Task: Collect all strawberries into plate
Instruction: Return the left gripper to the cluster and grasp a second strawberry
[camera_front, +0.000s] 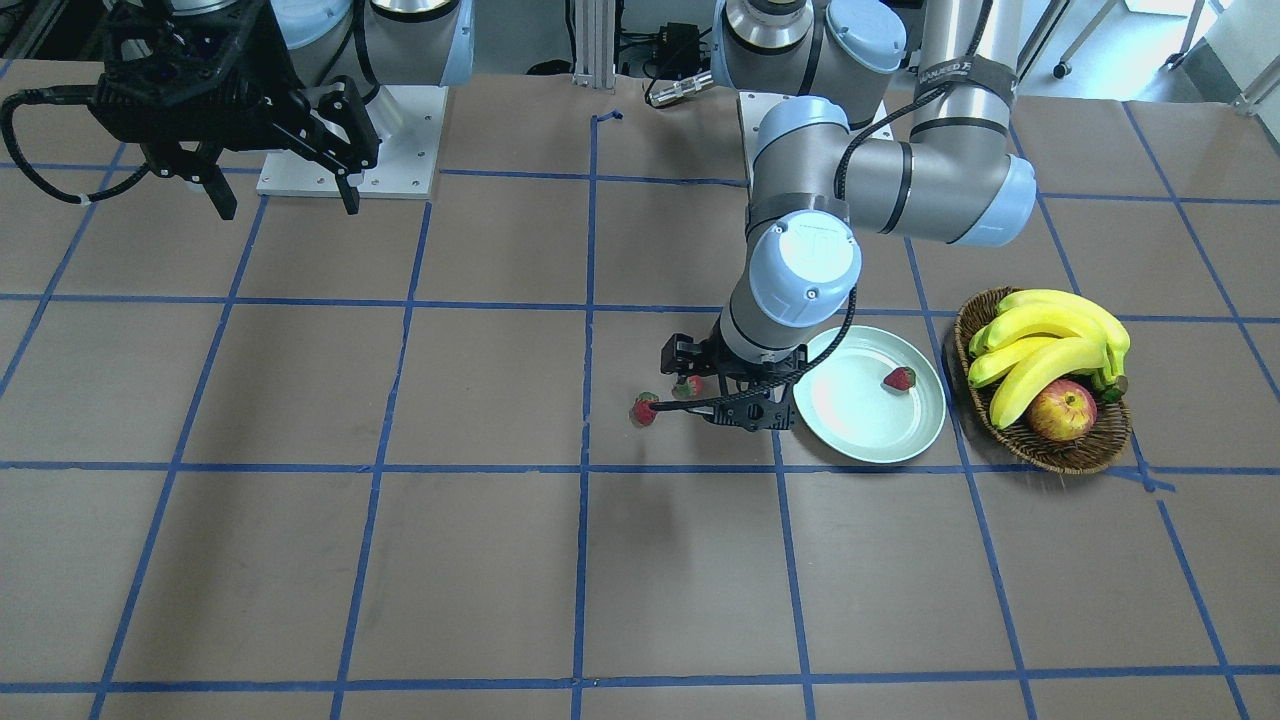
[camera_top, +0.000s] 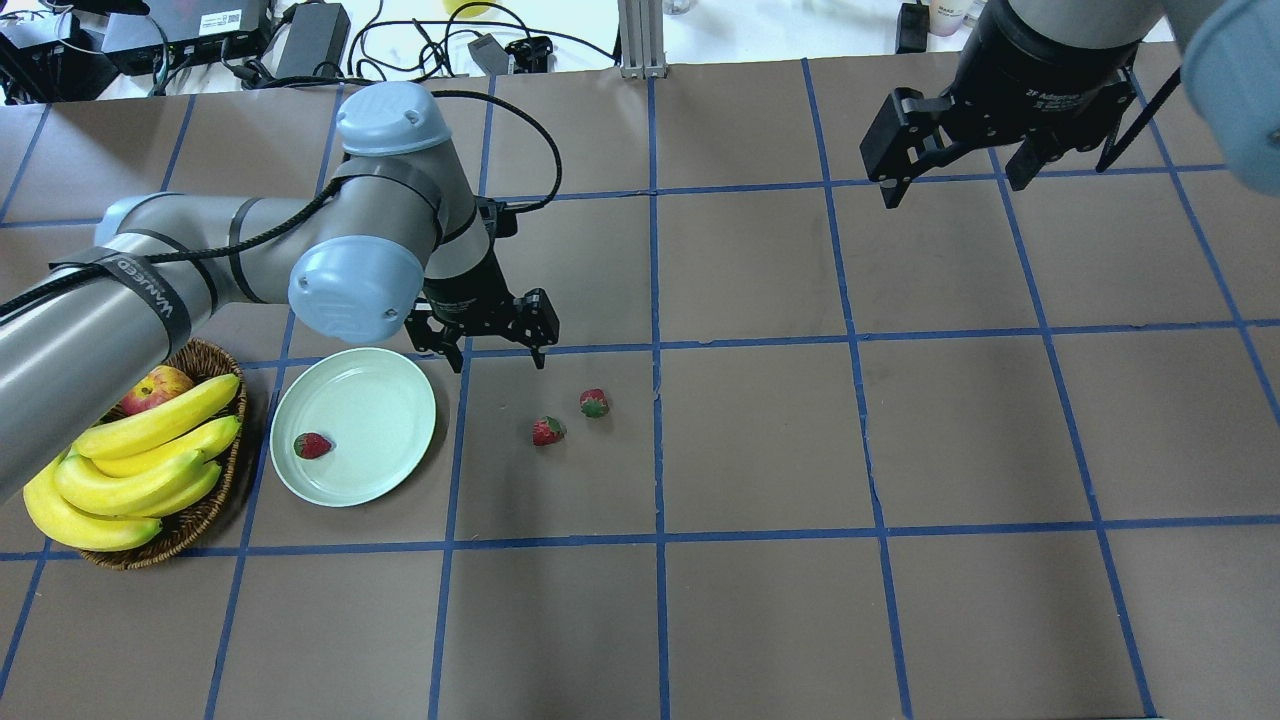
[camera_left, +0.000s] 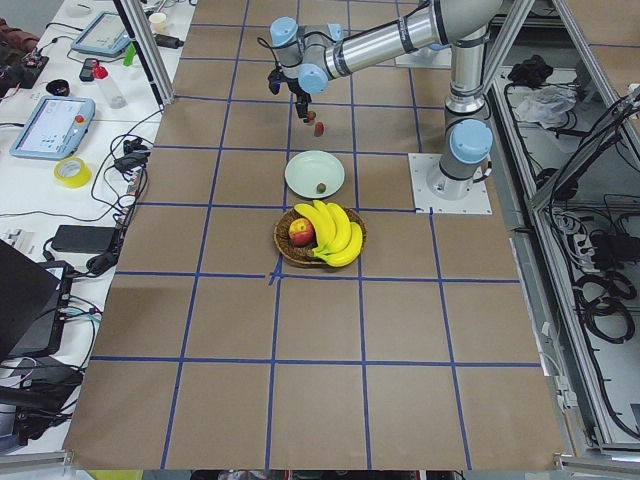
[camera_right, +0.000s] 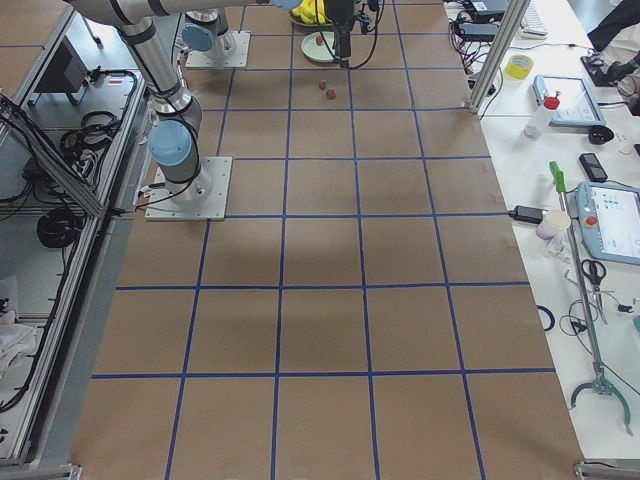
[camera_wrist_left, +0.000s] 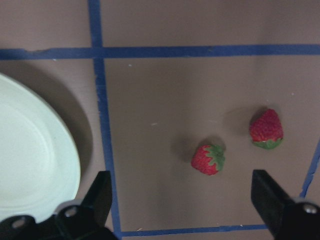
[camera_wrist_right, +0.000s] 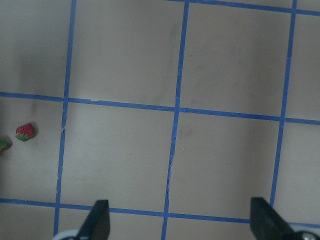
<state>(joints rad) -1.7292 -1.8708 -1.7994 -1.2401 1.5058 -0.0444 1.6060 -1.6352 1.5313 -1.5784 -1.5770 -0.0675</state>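
Next, my left gripper closes on the sides of the strawberry (camera_front: 687, 388) (camera_wrist_left: 207, 159) that is on the table closer to the pale mint plate.
The pale mint plate (camera_top: 375, 400) lies on the table and holds one strawberry (camera_top: 312, 445) near its left edge. Two more strawberries (camera_top: 548, 431) (camera_top: 594, 403) lie on the table to the plate's right. In the left wrist view they show close together (camera_wrist_left: 208, 159) (camera_wrist_left: 266, 128), with the plate's rim (camera_wrist_left: 30, 165) at the left. My left gripper (camera_top: 500, 360) is open and empty, above the table between the plate and these two strawberries, a little behind them. My right gripper (camera_top: 950, 190) is open and empty, high at the far right.
A brown wicker basket (camera_top: 190, 520) with bananas (camera_top: 140, 450) and a red-yellow apple (camera_top: 155, 388) stands just left of the plate. Blue tape lines cross the brown table. Cables and equipment lie beyond the far edge.
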